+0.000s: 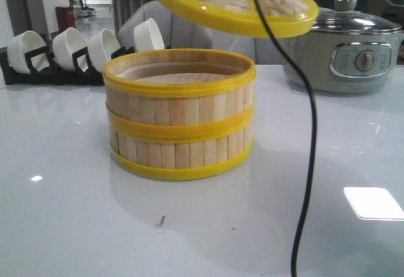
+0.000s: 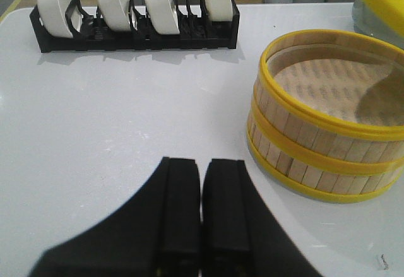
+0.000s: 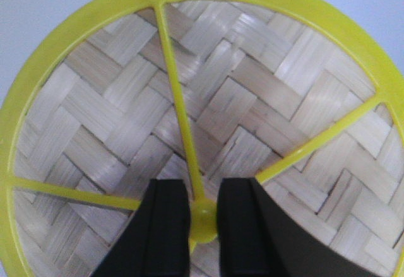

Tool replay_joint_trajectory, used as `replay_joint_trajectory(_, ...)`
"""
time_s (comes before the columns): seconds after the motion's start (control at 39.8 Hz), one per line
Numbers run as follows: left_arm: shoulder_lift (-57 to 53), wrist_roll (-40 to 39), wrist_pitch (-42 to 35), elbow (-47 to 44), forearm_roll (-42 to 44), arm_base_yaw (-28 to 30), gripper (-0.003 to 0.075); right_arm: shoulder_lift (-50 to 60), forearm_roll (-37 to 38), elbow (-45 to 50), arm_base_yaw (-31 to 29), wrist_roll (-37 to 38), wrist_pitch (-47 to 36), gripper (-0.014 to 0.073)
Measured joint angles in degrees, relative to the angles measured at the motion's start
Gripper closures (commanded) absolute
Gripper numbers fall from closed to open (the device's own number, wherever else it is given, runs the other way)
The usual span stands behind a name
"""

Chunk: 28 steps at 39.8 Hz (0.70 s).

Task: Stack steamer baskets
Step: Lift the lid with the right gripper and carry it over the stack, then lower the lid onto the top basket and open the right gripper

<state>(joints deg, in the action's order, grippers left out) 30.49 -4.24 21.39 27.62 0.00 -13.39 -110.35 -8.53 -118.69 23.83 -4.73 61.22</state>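
Observation:
Next, my right gripper releases the woven lid on the open top rim of the stacked steamer baskets [image 1: 180, 65].
Two steamer baskets [image 1: 180, 116] of bamboo slats with yellow rims stand stacked in the middle of the table; they also show in the left wrist view [image 2: 328, 116], open on top with a pale liner inside. The woven yellow-rimmed lid [image 1: 237, 2] hangs tilted in the air above and right of the stack. My right gripper [image 3: 203, 195] is shut on the lid's yellow centre knob [image 3: 203, 219]; the lid [image 3: 126, 113] fills that view. My left gripper [image 2: 202, 170] is shut and empty, out of the fixed camera's view.
A black rack with several white bowls [image 1: 69, 50] stands at the back left, also in the left wrist view [image 2: 136, 12]. A grey-green electric pot with a glass lid [image 1: 344, 50] stands at the back right. A black cable [image 1: 309, 138] hangs down in front.

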Motion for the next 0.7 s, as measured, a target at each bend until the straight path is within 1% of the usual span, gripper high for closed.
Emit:
replay_joint_trajectory(0.13, 0.0, 0.0, 0.0, 0.0, 0.0, 0.0, 0.0637, -3.5, -0.1, -1.8, 3.4, 0.0, 0.1, 0.0538)
replay_joint_trajectory(0.25, 0.0, 0.0, 0.0, 0.0, 0.0, 0.0, 0.0637, -6.5, -0.2, -3.1, 5.1, 0.0, 0.1, 0.0538)
replay_joint_trajectory(0.4, 0.0, 0.0, 0.0, 0.0, 0.0, 0.0, 0.0637, -9.4, -0.2, -4.3, 5.6, 0.0, 0.0, 0.0538)
replay_joint_trajectory(0.7, 0.0, 0.0, 0.0, 0.0, 0.0, 0.0, 0.0637, -11.6, -0.2, -5.0, 5.6, 0.0, -1.1, 0.0538)
